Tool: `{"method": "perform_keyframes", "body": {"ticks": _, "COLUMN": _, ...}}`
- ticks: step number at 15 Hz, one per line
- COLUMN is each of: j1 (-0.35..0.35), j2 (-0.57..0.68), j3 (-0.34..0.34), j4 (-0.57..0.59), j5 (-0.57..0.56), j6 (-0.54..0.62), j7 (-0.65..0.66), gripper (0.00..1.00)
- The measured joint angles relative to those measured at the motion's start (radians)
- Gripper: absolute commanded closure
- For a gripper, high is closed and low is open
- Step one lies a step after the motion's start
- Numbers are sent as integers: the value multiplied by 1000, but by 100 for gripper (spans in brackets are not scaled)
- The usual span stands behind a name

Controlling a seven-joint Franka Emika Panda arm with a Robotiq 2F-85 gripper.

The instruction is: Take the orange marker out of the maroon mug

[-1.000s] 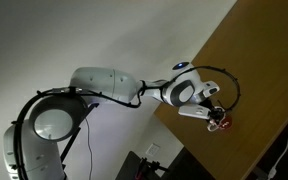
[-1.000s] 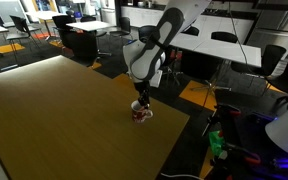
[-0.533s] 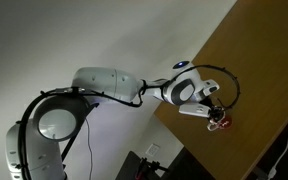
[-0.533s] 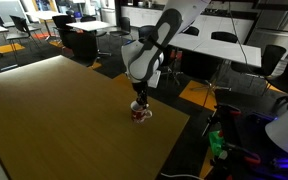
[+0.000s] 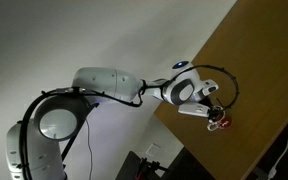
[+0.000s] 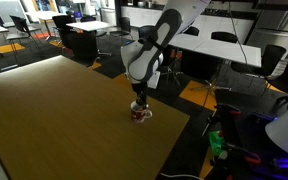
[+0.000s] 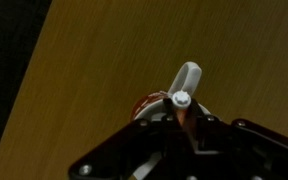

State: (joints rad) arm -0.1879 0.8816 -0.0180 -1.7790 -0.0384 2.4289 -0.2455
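Note:
Next, my gripper will lift the orange marker up out of the maroon mug and carry it to my left.
The maroon mug (image 7: 145,104) stands near the edge of the wooden table; its white inside and pale handle (image 7: 189,75) show in the wrist view. The orange marker (image 7: 183,104) stands upright in it, with its white end toward the camera. My gripper (image 7: 182,124) reaches down into the mug, and its dark fingers sit tight on both sides of the marker. In both exterior views the gripper (image 5: 215,114) (image 6: 139,102) hangs right over the mug (image 5: 221,125) (image 6: 141,114), hiding only part of it.
The wooden table (image 6: 64,110) stretches wide to one side of the mug, and its edge (image 6: 174,140) lies close by. Office desks and chairs (image 6: 224,50) stand beyond the table. A wall (image 5: 104,30) is behind the arm.

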Motion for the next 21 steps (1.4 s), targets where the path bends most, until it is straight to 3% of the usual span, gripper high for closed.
{"method": "perform_keyframes", "body": {"ticks": 10, "j1": 1, "j2": -43, "j3": 7, "j4": -12, "j5": 9, "j6": -47, "j7": 0, "gripper": 96}}
{"method": "perform_keyframes", "body": {"ticks": 15, "j1": 5, "j2": -158, "j3": 8, "j4": -64, "j5": 9, "j6": -141, "j7": 0, "gripper": 96}}
{"method": "perform_keyframes", "body": {"ticks": 21, "j1": 34, "j2": -338, "j3": 9, "j4": -191, "j5": 8, "j6": -153, "j7": -2, "gripper": 96}}
